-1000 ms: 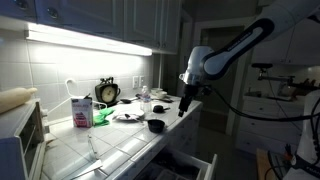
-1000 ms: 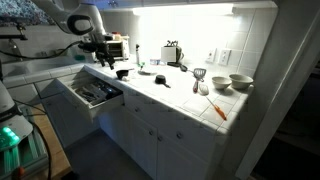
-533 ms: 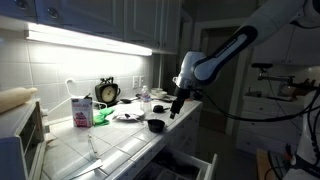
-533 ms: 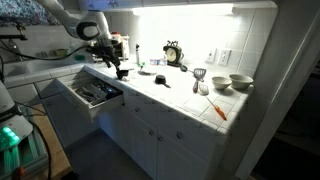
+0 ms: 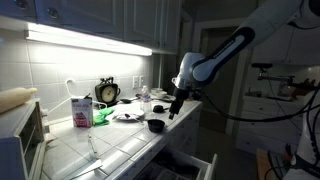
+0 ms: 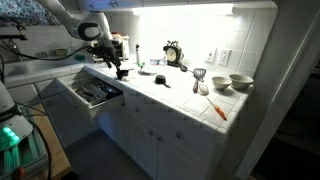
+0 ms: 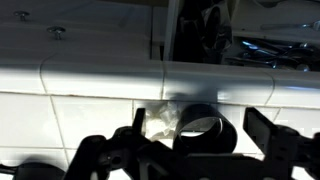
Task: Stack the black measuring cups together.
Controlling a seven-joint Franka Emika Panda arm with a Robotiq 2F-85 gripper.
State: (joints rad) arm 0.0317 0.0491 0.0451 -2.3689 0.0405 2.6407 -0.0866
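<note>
Next, my gripper will go to the handle [image 5: 149, 120] of the black measuring cup near the counter's front edge and close there.
A small round black measuring cup [image 7: 203, 128] stands on the white tiled counter near its front edge. It shows in both exterior views [image 5: 155, 125] [image 6: 122, 74]. My gripper [image 7: 200, 120] is open, its two fingers spread wide on either side of the cup, not touching it. In both exterior views the gripper [image 5: 174, 106] [image 6: 117, 67] hangs just above and beside this cup. Another small black measuring cup [image 6: 162, 81] lies further along the counter; its handle shows in both exterior views.
A black alarm clock [image 5: 107, 92], a pink-and-white carton [image 5: 80, 110] and a white plate [image 5: 127, 115] stand further back on the counter. An open drawer [image 6: 92, 92] with utensils juts out below the counter edge. Bowls [image 6: 240, 82] sit at the far end.
Over the last second the arm came down and in toward the black cup. In the last half second nothing visibly moved.
</note>
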